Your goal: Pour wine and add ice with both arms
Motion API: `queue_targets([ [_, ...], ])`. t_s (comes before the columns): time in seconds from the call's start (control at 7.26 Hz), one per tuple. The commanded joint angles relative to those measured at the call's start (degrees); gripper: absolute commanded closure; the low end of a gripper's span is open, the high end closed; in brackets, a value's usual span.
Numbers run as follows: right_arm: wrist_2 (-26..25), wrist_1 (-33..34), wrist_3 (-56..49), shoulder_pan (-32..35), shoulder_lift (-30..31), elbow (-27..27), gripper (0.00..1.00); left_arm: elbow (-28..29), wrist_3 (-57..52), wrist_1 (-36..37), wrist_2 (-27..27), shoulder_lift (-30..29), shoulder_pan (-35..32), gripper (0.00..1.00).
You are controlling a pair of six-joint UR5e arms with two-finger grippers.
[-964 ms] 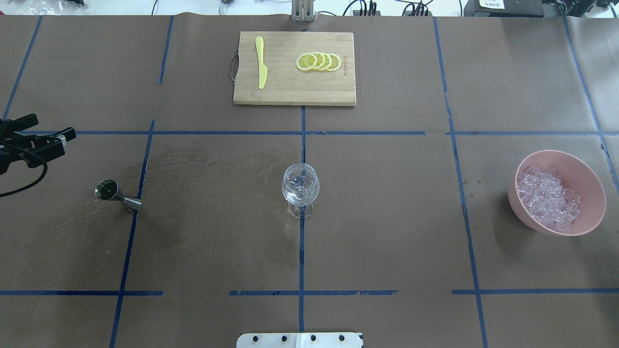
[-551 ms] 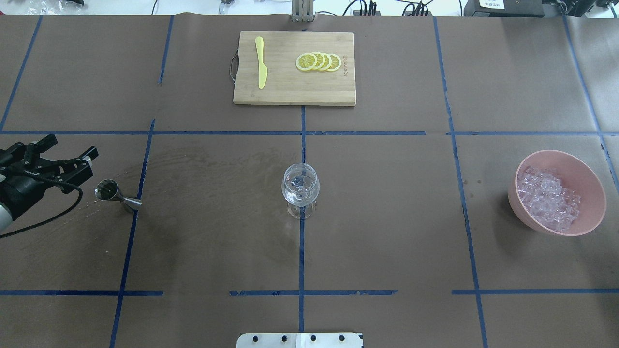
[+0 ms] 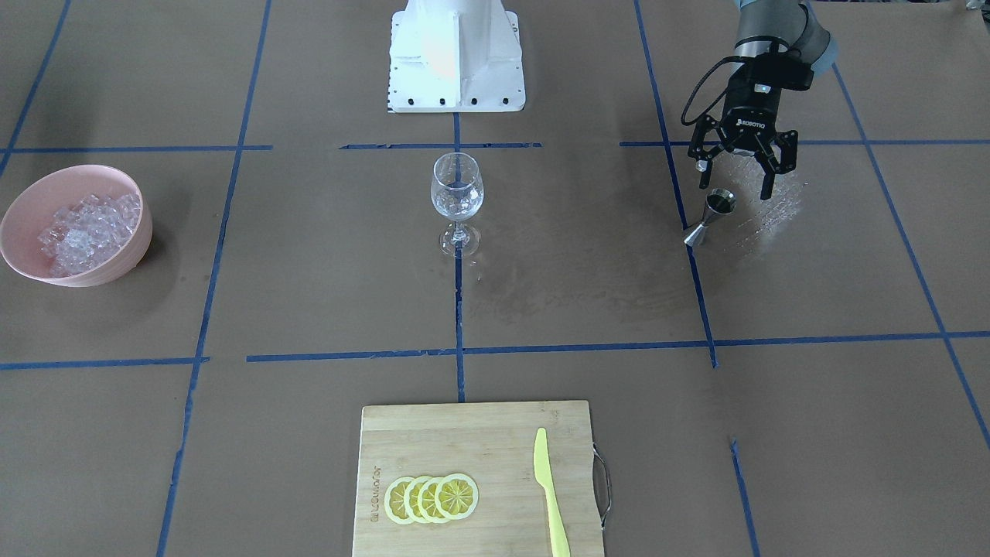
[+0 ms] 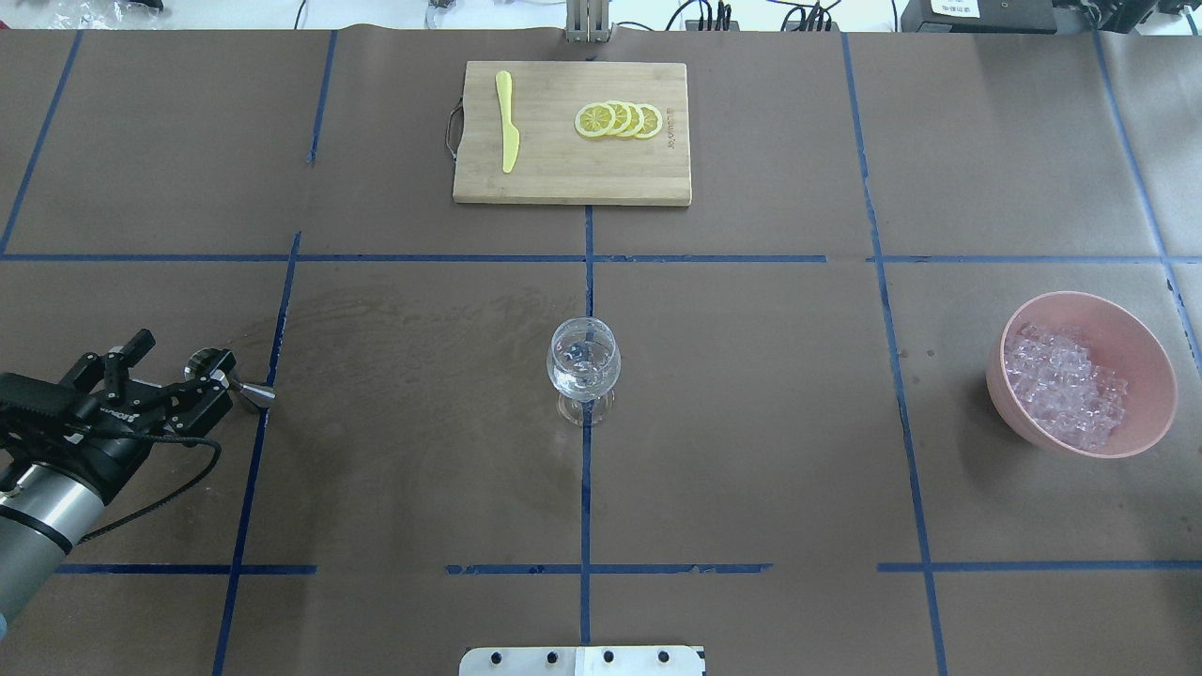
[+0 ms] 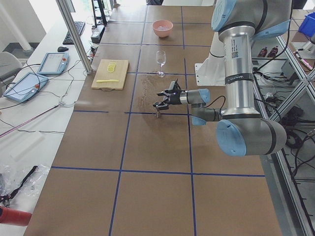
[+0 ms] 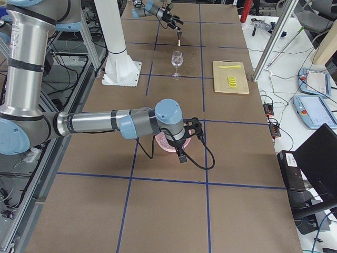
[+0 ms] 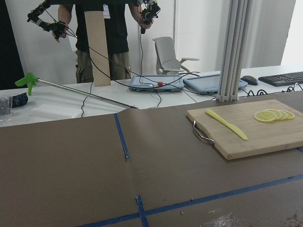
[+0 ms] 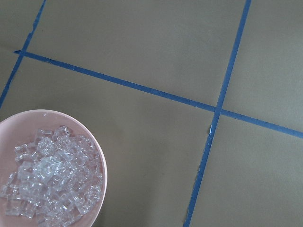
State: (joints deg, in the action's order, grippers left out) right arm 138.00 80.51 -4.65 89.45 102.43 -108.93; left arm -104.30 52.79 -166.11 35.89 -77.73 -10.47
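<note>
My left gripper needs to grip the steel jigger at its narrow middle (image 3: 707,220), just below the jigger's upper cup.
A clear stemmed wine glass (image 4: 583,366) (image 3: 456,193) stands upright at the table's centre. A small steel jigger (image 3: 711,216) (image 4: 246,389) stands on the robot's left side. My left gripper (image 3: 733,179) (image 4: 185,347) hovers open just above and beside the jigger's cup, holding nothing. The ice (image 4: 1066,385) (image 8: 47,184) lies heaped in a pink bowl (image 4: 1148,371) (image 3: 116,267) on the robot's right side. My right gripper (image 6: 182,153) hangs to the right of that bowl, wide open. No wine shows, and the jigger's contents cannot be made out.
A wooden cutting board (image 4: 563,178) with lemon slices (image 4: 619,120) and a yellow plastic knife (image 4: 507,122) lies at the far centre. The white robot base (image 3: 455,54) sits at the near edge. A wet smear (image 4: 404,319) marks the paper between jigger and glass.
The left arm has swung in from the table's left edge toward the robot and rightward, bringing its open gripper right up to the jigger. Glass, bowl and board have not moved.
</note>
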Motion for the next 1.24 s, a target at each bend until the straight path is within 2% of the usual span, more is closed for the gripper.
queue_targets([
  [0.0,0.08,0.00,-0.01,0.11,0.40,0.03,0.00,4.96,2.04,-0.17,-1.97,-2.76,1.42,0.00],
  [0.55,0.08,0.00,-0.09,0.11,0.84,-0.05,0.00,12.09,5.12,-0.26,-3.37,-6.81,2.65,0.01],
  [0.83,0.08,0.00,-0.09,0.11,0.84,-0.05,0.00,14.91,6.36,-0.26,-4.43,-8.04,3.09,0.07],
  [1.1,0.08,0.00,-0.09,0.11,0.84,-0.05,0.00,14.83,6.45,-0.26,-4.43,-8.05,3.62,0.41],
])
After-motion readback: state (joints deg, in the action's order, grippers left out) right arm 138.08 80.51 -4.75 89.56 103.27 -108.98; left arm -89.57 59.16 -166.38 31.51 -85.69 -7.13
